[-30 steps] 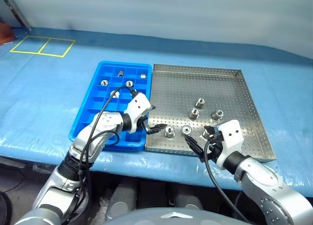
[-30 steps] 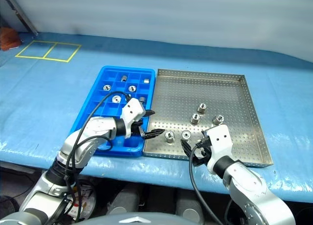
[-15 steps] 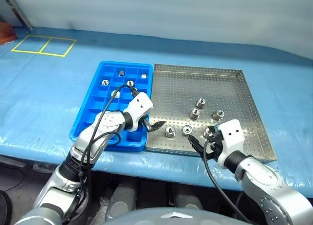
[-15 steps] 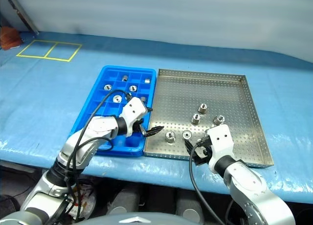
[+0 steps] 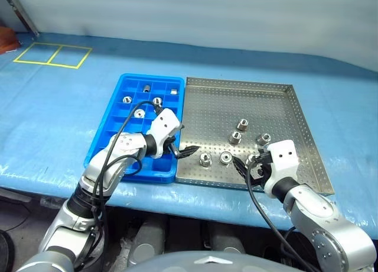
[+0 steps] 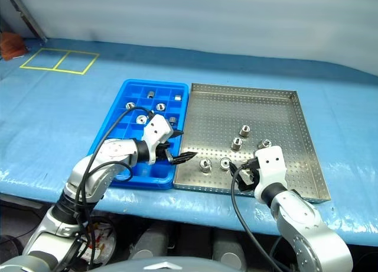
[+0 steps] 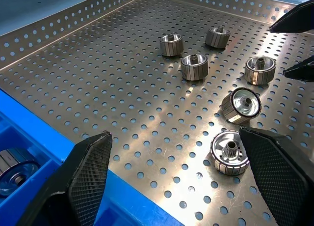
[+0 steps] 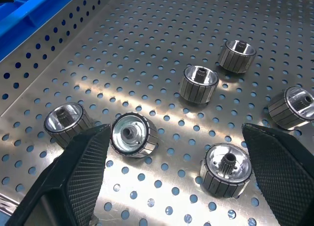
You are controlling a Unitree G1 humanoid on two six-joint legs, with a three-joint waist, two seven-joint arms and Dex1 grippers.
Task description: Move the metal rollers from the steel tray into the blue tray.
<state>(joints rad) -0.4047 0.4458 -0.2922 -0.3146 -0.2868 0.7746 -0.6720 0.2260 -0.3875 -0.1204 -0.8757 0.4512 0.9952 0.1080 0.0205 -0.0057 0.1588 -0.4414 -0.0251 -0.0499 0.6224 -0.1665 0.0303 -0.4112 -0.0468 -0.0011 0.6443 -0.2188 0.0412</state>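
Note:
My left gripper is to close next on the round side of the metal roller [image 5: 205,160] [image 7: 229,155] that stands nearest the blue tray, at the front of the steel tray.
The steel tray [image 5: 254,94] lies on the blue table, with several metal rollers [image 5: 235,136] loose near its front middle. The blue tray [image 5: 109,139] sits against its left side and holds several rollers [image 5: 157,100] in its back compartments. My left gripper [image 5: 185,143] hovers open over the seam between the two trays, pointing at the nearest roller [image 7: 229,153]. My right gripper [image 5: 248,164] is open over the steel tray's front edge. Below it, between the two fingers, stands a roller [image 8: 225,168], and another [image 8: 132,134] lies tipped on its side. Neither gripper holds anything.
Both trays sit close to the table's front edge [image 5: 195,198]. Yellow tape rectangles [image 5: 52,54] mark the far left of the blue cover. A reddish object [image 5: 5,40] lies at the far left edge. The steel tray has a low raised rim [image 5: 304,124].
My right gripper has shifted slightly to the right and forward over the steel tray's front. The left gripper has shifted slightly to the back left. No roller has moved.

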